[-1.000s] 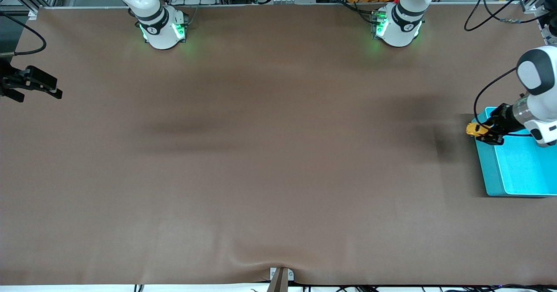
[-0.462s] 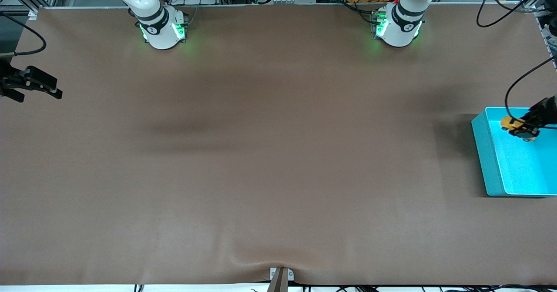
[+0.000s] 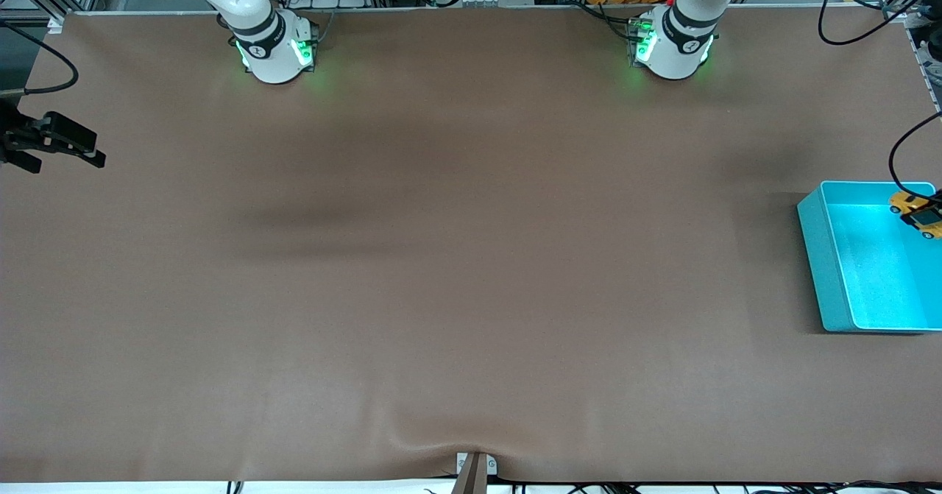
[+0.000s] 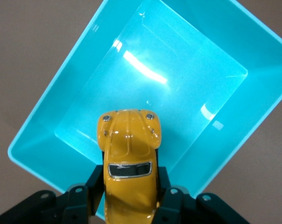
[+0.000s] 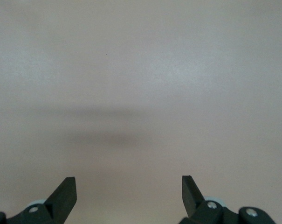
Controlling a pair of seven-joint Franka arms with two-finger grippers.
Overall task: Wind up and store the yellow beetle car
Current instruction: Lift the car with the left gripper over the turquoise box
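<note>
Next, I set the yellow beetle car, now held over the turquoise bin, down with my left gripper on the bare bottom inside the turquoise bin (image 3: 875,260).
The yellow beetle car (image 4: 130,154) is clamped between the fingers of my left gripper (image 4: 130,183), held in the air over the turquoise bin (image 4: 43,140), whose inside holds nothing. In the front view the car (image 3: 912,208) hangs over the bin (image 3: 828,273) at the picture's edge, and most of the left gripper (image 3: 930,213) is cut off there. My right gripper (image 3: 70,148) waits open and empty over the table at the right arm's end; its wrist view (image 5: 129,186) shows only bare table.
The brown table mat (image 3: 456,258) stretches between the two arms with slight wrinkles near its front edge. A black cable (image 3: 901,155) loops above the bin. The bin stands at the left arm's end of the table.
My left gripper has carried the car from over the bin's wall across the bin, toward the table's end. The right arm has not moved.
</note>
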